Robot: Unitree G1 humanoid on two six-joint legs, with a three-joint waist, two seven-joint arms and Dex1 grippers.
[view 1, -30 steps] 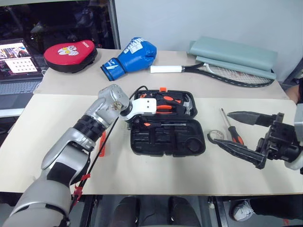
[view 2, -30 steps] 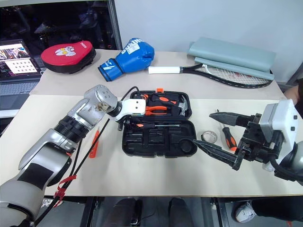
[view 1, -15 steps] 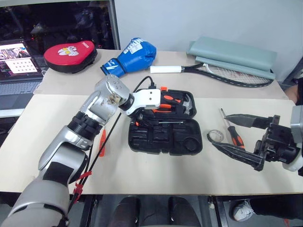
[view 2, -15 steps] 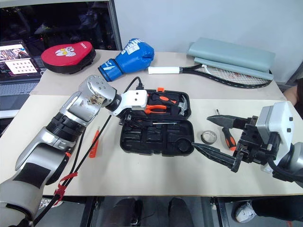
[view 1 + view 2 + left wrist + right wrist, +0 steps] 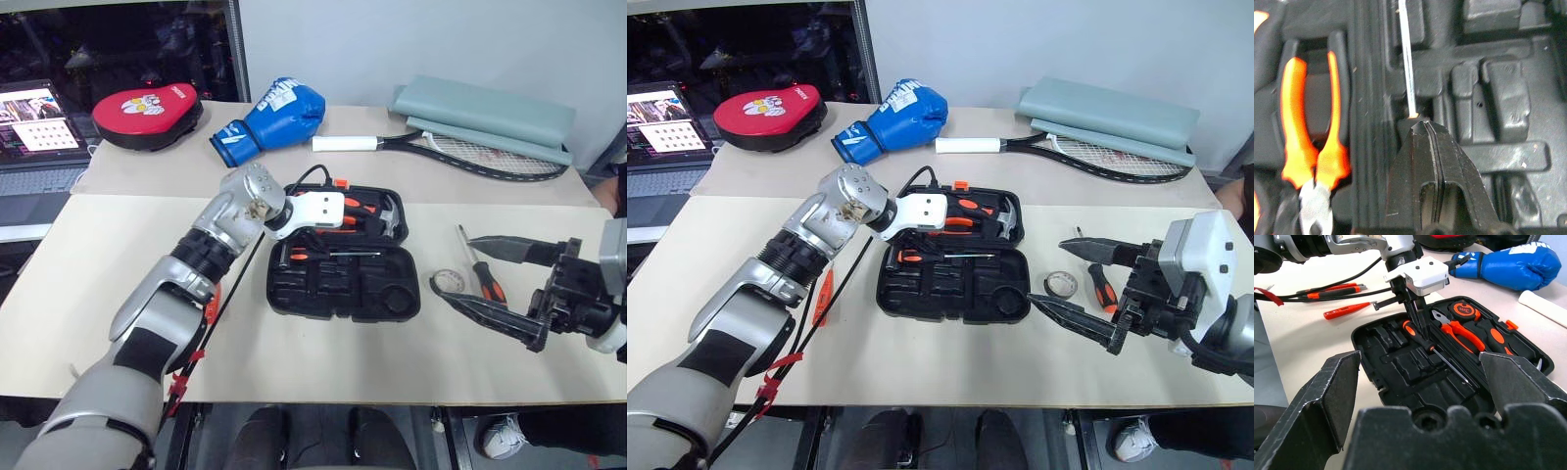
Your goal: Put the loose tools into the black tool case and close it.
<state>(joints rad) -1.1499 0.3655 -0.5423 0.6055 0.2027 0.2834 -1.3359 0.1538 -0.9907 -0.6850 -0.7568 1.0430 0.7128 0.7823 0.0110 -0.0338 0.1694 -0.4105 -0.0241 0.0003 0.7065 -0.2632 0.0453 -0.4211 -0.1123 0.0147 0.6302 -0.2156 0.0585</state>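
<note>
My right gripper will move next to the screwdriver that lies beside the tape roll, and then close near the orange end of its handle (image 5: 494,289).
The black tool case (image 5: 333,291) lies open at the table's middle. One screwdriver (image 5: 1418,336) lies inside it along the hinge, its shaft (image 5: 1406,58) running out past my left gripper (image 5: 1425,125). That gripper is shut, with its tips down on the screwdriver's handle end. My right gripper (image 5: 1048,272) hovers open to the right of the case with nothing between its fingers. A second screwdriver (image 5: 487,279) and the tape roll (image 5: 1059,284) lie on the table under it. Left of the case lie the orange tester pen (image 5: 821,297) and the utility knife (image 5: 1334,291).
Orange pliers (image 5: 1308,137) and a hammer (image 5: 392,215) sit in the case's far half. Behind it lie a blue boxing glove (image 5: 269,116), a red pad (image 5: 147,113), a racket (image 5: 470,152) and a folded grey mat (image 5: 480,113). A laptop (image 5: 34,127) stands far left.
My left gripper has closed its fingers and shifted a little to the right over the case. The right gripper has stayed where it was, still open.
</note>
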